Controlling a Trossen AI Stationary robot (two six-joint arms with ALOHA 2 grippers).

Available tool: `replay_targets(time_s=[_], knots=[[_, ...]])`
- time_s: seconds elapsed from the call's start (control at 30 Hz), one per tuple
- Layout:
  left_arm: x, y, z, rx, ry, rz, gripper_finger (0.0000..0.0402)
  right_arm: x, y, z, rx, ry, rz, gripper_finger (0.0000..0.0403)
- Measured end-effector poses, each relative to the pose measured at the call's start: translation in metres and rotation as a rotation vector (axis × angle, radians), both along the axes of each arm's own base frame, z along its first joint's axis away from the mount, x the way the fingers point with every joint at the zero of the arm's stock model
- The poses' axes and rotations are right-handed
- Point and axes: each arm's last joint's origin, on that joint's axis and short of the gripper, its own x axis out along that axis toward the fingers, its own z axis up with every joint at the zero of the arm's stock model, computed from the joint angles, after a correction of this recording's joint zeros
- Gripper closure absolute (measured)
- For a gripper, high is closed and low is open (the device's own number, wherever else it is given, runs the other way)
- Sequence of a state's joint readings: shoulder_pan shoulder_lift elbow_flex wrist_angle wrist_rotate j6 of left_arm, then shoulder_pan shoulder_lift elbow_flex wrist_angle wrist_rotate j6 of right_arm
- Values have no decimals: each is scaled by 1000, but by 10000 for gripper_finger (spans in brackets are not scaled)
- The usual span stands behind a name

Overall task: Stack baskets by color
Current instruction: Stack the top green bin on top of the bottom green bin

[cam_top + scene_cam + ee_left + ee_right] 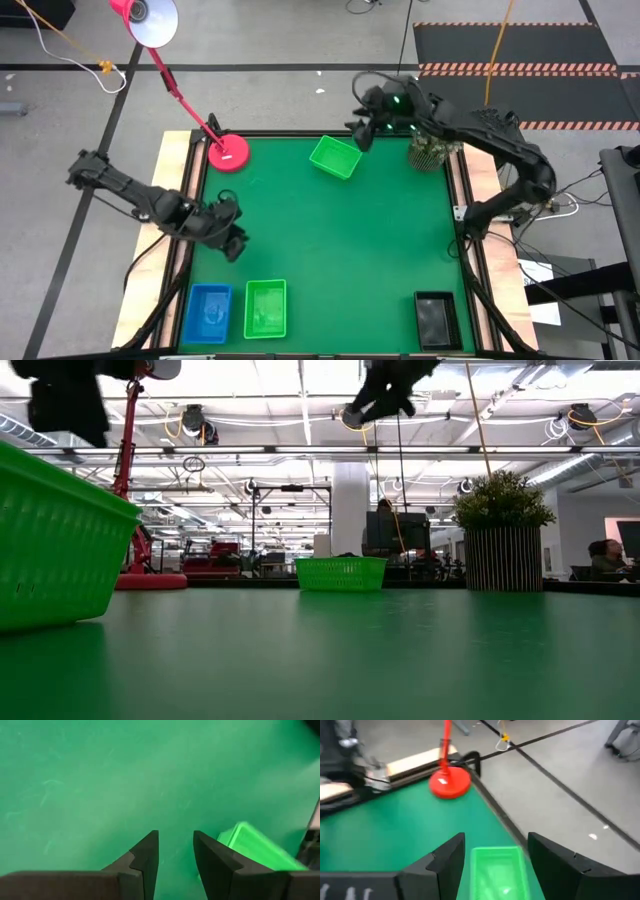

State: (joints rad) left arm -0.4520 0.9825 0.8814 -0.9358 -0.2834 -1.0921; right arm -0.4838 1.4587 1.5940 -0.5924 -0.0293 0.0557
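Note:
Next, I close my right gripper on the rim point(352, 148) point(527, 890) of the far green basket's long far side, toward its corner nearest the potted plant.
A green basket point(335, 158) sits askew on the green mat near the far edge, resting on its base point(341, 573). My right gripper point(362, 135) hangs open above its far right side; in the right wrist view the basket point(497, 870) shows below the gap between the spread fingers, untouched. Along the near edge stand a blue basket point(208, 313), another green basket point(265, 308) and a black basket point(435, 320). My left gripper point(236, 248) hovers open over the mat's left side, beyond the near green basket point(255, 847), with nothing between its fingers point(147, 855).
A pink lamp base point(229, 153) with a red stem stands at the far left corner. A potted plant point(432, 150) stands at the far right corner. Wooden rails point(178, 170) edge the mat on the left and right. The mat's middle point(340, 240) is bare.

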Motion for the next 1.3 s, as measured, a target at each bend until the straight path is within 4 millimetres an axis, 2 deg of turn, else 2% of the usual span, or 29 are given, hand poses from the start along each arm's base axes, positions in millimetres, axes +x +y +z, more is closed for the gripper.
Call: replay_targets(time_s=[0.13, 0.23, 0.43, 0.57, 0.7, 0.93, 1.13, 1.3], knots=[[10, 13, 3, -58, -46, 83, 277, 11, -40, -24, 29, 14, 21, 195], [16, 18, 6, -89, -90, 138, 277, 19, -63, -50, 93, 61, 46, 195], [22, 26, 9, -128, -150, 210, 277, 37, -90, -100, 117, 187, 128, 195], [25, 28, 11, -140, -176, 233, 277, 47, -100, -131, 136, 268, 159, 195], [27, 31, 12, -139, -195, 237, 277, 52, -106, -152, 122, 328, 201, 195], [30, 38, 13, -123, -213, 256, 277, 52, -118, -177, 75, 455, 154, 195], [36, 44, 11, -93, -213, 261, 277, 49, -122, -192, 112, 493, 156, 196], [43, 50, 10, -68, -225, 264, 277, 43, -116, -208, 163, 534, 160, 235]])
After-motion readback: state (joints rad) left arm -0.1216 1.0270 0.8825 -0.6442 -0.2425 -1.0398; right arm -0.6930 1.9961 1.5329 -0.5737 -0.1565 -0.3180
